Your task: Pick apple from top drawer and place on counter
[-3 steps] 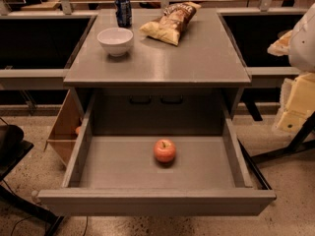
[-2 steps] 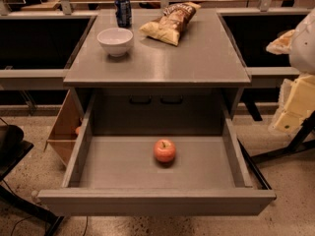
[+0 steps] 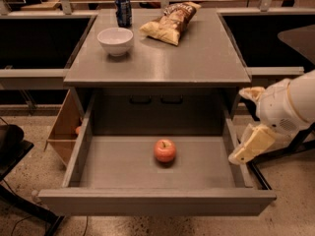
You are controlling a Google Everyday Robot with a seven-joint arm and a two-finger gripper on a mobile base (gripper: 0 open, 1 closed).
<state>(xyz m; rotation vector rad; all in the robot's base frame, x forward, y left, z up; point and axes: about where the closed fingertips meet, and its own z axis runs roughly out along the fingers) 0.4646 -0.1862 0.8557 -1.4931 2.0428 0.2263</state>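
The robot's gripper will next move to the apple in the open top drawer and close around the apple's sides (image 3: 166, 149).
The apple (image 3: 165, 150), small and red-orange, lies on the floor of the open top drawer (image 3: 123, 168), a little right of the middle. The drawer is pulled fully out below the grey counter (image 3: 197, 58). My gripper (image 3: 238, 126) hangs at the right side of the drawer, just outside and above its right wall, to the right of the apple. Its two cream fingers (image 3: 252, 144) stand apart, open and empty. The white arm behind it runs off the right edge.
On the counter stand a white bowl (image 3: 115, 40), a blue can (image 3: 123, 11) and a chip bag (image 3: 170, 23). A cardboard box (image 3: 63, 129) sits on the floor left of the drawer. Dark bins flank the cabinet on both sides.
My gripper and arm have moved down and to the left, closer to the drawer's right wall. The apple and the things on the counter have not moved.
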